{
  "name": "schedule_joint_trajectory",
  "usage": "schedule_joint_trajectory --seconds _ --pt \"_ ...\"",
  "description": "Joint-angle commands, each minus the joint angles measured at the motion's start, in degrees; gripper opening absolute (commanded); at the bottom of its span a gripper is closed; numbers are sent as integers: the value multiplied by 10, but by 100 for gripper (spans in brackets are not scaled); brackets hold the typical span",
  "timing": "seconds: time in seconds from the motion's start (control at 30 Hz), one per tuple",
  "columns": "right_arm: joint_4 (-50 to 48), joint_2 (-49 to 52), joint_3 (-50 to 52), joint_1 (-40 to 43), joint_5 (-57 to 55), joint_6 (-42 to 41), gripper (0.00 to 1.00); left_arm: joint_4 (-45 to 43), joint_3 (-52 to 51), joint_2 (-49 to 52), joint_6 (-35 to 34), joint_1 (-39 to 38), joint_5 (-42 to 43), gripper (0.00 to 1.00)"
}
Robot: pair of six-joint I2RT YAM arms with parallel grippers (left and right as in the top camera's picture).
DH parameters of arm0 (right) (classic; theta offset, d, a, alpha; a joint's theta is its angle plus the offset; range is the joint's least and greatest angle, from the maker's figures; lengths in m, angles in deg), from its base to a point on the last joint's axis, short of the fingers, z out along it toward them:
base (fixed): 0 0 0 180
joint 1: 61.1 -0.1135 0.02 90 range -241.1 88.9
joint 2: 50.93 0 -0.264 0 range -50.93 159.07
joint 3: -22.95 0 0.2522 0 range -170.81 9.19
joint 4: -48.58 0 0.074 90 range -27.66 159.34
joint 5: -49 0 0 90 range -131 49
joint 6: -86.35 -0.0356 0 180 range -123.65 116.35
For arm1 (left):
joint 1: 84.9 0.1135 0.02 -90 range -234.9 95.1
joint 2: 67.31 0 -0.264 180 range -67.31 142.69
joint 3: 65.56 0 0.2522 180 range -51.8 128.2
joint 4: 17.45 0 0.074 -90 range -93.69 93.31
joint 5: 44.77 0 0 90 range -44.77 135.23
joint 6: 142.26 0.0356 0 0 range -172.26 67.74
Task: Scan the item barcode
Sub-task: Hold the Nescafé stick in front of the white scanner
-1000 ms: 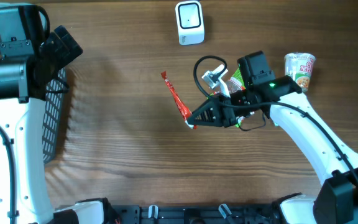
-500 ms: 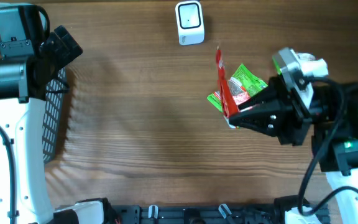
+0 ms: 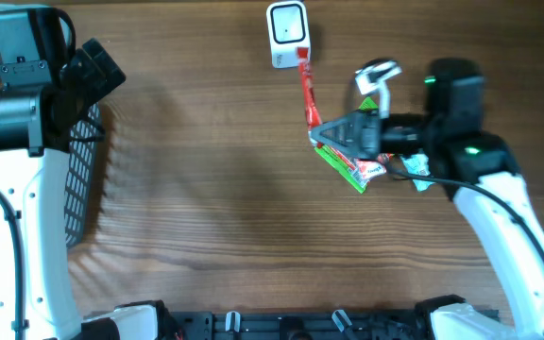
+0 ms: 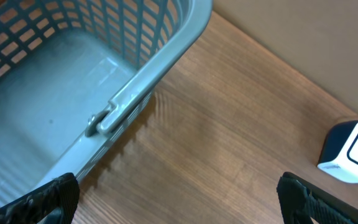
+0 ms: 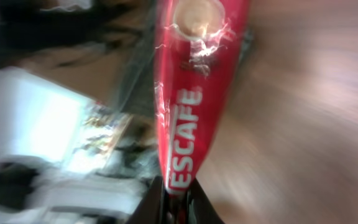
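Observation:
Next, I let go of the red Nescafe sachet with my right gripper between the green snack packet and the light blue packet [image 3: 404, 176].
A red Nescafe sachet [image 3: 304, 93] is pinched at its lower end by my right gripper [image 3: 317, 130], which is shut on it. The sachet's free end points up at the white scanner [image 3: 288, 34] at the table's far edge and nearly reaches it. In the right wrist view the sachet [image 5: 194, 93] rises out of the shut gripper [image 5: 178, 202], sharp against a blurred background. My left gripper [image 3: 97, 71] hangs at the far left, open and holding nothing, with its fingertips [image 4: 48, 199] wide apart. In the left wrist view the scanner [image 4: 353, 152] sits at the right edge.
A green snack packet [image 3: 349, 170] lies on the wood under the right gripper. A grey mesh basket [image 3: 83, 189] stands at the left edge, and its rim [image 4: 154, 81] crosses the left half of the left wrist view.
The right arm has carried the sachet from the middle of the table up towards the scanner and turned it so its tip points there. The left arm has not moved.

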Motion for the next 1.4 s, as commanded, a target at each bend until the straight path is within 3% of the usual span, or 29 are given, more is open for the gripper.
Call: schedule_joint_trajectory --seconds 0.0,0.17,0.27,0.47,0.67,0.8,0.93,1.2,1.27,1.37 --pt "16 19 -14 -69 -347 35 4 -1 6 -2 5 2 -5 100" --pt "298 214 -377 -80 -428 55 4 -1 6 -2 5 2 -5 100" --pt "353 363 -593 -85 -447 78 4 -1 6 -2 5 2 -5 100" --pt "183 541 -621 -87 -464 84 4 -1 6 -2 5 2 -5 100" --pt "133 640 -620 -87 -464 85 4 -1 6 -2 5 2 -5 100" --pt "140 635 -620 -82 -464 84 4 -1 6 -2 5 2 -5 100" --pt "225 538 -620 -78 -460 84 4 -1 6 -2 5 2 -5 100" --pt "549 243 -620 -77 -512 81 4 -1 6 -2 5 2 -5 100" --pt "632 222 -619 -77 -577 27 4 -1 6 -2 5 2 -5 100" --pt "647 202 -534 -77 -700 -62 4 -1 6 -2 5 2 -5 100"
